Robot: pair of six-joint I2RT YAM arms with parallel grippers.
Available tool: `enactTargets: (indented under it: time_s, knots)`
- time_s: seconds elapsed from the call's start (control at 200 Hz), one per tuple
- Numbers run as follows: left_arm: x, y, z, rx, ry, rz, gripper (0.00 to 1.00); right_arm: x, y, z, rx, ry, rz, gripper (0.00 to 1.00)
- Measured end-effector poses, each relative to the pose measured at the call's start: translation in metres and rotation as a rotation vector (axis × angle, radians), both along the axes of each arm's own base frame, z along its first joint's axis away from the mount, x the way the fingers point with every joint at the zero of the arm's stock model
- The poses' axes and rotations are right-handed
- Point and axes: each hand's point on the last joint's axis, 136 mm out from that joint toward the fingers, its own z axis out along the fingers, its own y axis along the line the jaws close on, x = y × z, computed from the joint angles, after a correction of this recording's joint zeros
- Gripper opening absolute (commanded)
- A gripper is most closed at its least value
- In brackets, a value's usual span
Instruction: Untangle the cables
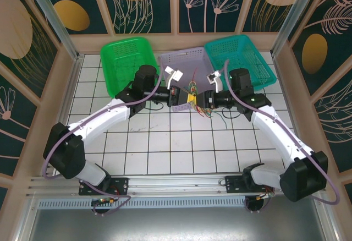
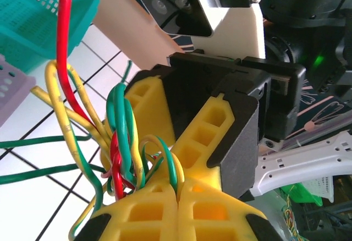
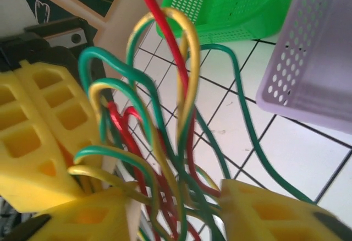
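I can see my left gripper pinches just a small green and yellow loop, so I will grip the heap of cables with my right gripper while my left gripper takes the longer strands of cable (image 2: 55, 95).
The cables (image 1: 199, 104) are a tangled bunch of green, red and yellow wires hanging between my two grippers above the tiles, just in front of the purple basket. My left gripper (image 2: 179, 189) is shut on a loop of green and yellow wire, and the rest of the cables (image 2: 118, 147) hang to its right. The right gripper's yellow fingers (image 2: 214, 136) sit right behind that loop. My right gripper (image 3: 179, 197) stands open, its fingers apart with several strands of the cables (image 3: 165, 131) running through the gap. In the top view the left gripper (image 1: 184, 97) and right gripper (image 1: 202, 99) nearly touch.
A green basket (image 1: 129, 59), a purple basket (image 1: 184, 65) and a teal basket (image 1: 242, 56) line the back of the table. Loose wire ends trail onto the tiles (image 1: 220, 117) below the right gripper. Wooden walls close in the sides.
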Motion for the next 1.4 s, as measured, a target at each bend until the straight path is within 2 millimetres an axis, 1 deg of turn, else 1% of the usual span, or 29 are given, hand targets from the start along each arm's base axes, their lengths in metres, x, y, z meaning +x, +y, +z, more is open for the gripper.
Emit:
enactTargets:
  time_s: [0.06,0.085,0.195,0.34,0.345,0.37,0.385,0.395,0.415,0.465,0.5,0.526,0.571,0.641,0.706,0.816,0.901,0.971,1.166,1.276,1.401]
  knots:
    - [0.002,0.0,-0.004,0.014,0.01,0.008,0.0,0.0,0.003,-0.002,0.0,0.001,0.012,0.1]
    - [0.004,0.0,-0.006,0.02,0.011,0.014,0.0,0.0,0.004,-0.003,0.001,0.0,0.018,0.08]
    - [0.009,0.002,-0.006,0.032,-0.002,0.035,0.0,0.002,0.004,-0.001,0.005,0.011,-0.001,0.0]
    - [0.018,0.007,-0.008,0.059,-0.028,0.091,0.0,0.007,0.004,-0.001,0.008,0.023,-0.036,0.0]
    - [0.018,0.007,-0.008,0.06,-0.028,0.094,0.01,0.007,0.004,-0.001,0.008,0.024,-0.037,0.0]
    - [0.019,0.008,-0.008,0.065,-0.032,0.105,0.14,0.007,0.004,-0.001,0.014,0.031,-0.04,0.0]
    - [0.02,0.009,-0.007,0.068,-0.037,0.111,0.29,0.007,0.004,-0.001,0.02,0.039,-0.046,0.0]
    - [0.02,0.009,-0.007,0.07,-0.037,0.115,0.37,0.007,0.004,-0.001,0.022,0.041,-0.047,0.0]
    - [0.021,0.01,-0.006,0.073,-0.043,0.121,0.46,0.007,0.005,0.0,0.028,0.045,-0.051,0.0]
    - [0.024,0.013,-0.004,0.079,-0.052,0.15,0.56,0.008,0.004,-0.001,0.042,0.074,-0.073,0.0]
    - [0.026,0.016,-0.001,0.081,-0.061,0.172,0.61,0.008,0.002,-0.003,0.053,0.102,-0.097,0.0]
    - [0.027,0.018,0.003,0.077,-0.066,0.186,0.62,0.009,0.0,-0.004,0.064,0.124,-0.112,0.0]
    - [0.028,0.022,0.01,0.064,-0.073,0.212,0.63,0.009,-0.002,-0.005,0.088,0.163,-0.133,0.0]
    - [0.026,0.029,0.021,0.033,-0.091,0.238,0.64,0.01,-0.002,-0.002,0.133,0.222,-0.153,0.0]
    - [0.019,0.034,0.023,0.01,-0.091,0.244,0.65,0.01,-0.001,0.004,0.173,0.266,-0.157,0.0]
    - [0.015,0.035,0.017,-0.009,-0.073,0.241,0.68,0.009,0.002,0.018,0.228,0.32,-0.131,0.0]
    - [0.014,0.033,0.009,-0.018,-0.049,0.226,0.69,0.01,0.007,0.03,0.26,0.355,-0.099,0.0]
    - [0.013,0.029,0.007,-0.043,-0.037,0.211,0.69,0.009,0.009,0.038,0.278,0.376,-0.075,0.0]
    - [0.008,0.025,0.0,-0.13,0.014,0.179,0.69,0.006,0.013,0.047,0.32,0.439,-0.053,0.0]
    - [0.006,0.022,0.001,-0.185,0.034,0.163,0.66,0.007,0.014,0.053,0.344,0.457,-0.051,0.0]
    - [0.005,0.013,0.009,-0.244,0.041,0.139,0.64,0.008,0.016,0.06,0.371,0.477,-0.047,0.0]
